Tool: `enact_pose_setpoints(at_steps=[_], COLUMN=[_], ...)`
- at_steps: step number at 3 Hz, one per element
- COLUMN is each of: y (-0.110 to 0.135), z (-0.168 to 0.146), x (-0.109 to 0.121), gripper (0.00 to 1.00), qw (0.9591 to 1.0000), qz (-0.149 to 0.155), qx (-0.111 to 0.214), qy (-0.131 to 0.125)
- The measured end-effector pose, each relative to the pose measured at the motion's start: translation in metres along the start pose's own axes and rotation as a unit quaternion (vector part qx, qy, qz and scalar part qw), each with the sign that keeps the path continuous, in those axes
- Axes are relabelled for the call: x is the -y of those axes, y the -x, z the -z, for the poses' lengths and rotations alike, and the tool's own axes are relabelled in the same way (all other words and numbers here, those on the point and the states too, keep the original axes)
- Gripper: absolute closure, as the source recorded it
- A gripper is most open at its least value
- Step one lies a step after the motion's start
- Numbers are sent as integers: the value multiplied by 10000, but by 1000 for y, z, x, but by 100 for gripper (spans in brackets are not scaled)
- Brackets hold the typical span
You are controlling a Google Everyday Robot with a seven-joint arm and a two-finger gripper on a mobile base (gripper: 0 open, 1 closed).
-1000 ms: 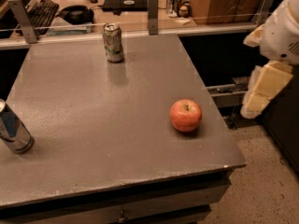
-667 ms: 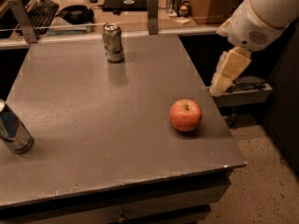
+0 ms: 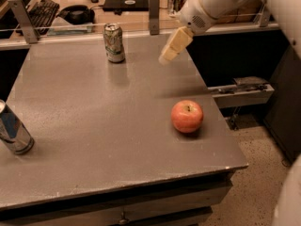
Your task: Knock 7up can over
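Observation:
Next, I grip the middle of the 7up can (image 3: 114, 44) near the grey table's far edge.
The 7up can (image 3: 114, 43) stands upright near the far edge of the grey table (image 3: 94, 126), whitish-silver with green markings and a silver top. My gripper (image 3: 168, 53) hangs above the table's far right part, to the right of the can and apart from it, on a white arm coming in from the upper right. It holds nothing that I can see.
A red apple (image 3: 187, 116) sits on the right side of the table. A blue-and-silver can (image 3: 12, 130) stands at the left edge. A rail with posts (image 3: 153, 6) runs behind the table, with a keyboard and desk items beyond. The table's right edge drops to the floor.
My arm has swung in from the right, off the table's side, leftward and further back over the table toward the 7up can. The can, apple and blue can have not moved.

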State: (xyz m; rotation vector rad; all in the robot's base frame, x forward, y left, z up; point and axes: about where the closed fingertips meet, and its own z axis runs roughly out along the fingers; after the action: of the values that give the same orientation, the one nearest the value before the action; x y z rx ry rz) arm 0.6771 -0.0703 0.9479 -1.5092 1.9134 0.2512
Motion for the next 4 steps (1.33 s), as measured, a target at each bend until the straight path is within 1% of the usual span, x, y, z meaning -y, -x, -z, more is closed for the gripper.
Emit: enact_pose_setpoints(at_steps=[1, 2, 3, 4], y=[45, 93, 110, 118], z=[-42, -87, -117, -146], x=[28, 37, 34, 25], gripper=[0, 0, 0, 0], qw=[9957, 9824, 9755, 9717], qz=[-467, -935, -1088, -1216], qx=[795, 1615, 1911, 2014], qy=[-44, -40, 4, 198])
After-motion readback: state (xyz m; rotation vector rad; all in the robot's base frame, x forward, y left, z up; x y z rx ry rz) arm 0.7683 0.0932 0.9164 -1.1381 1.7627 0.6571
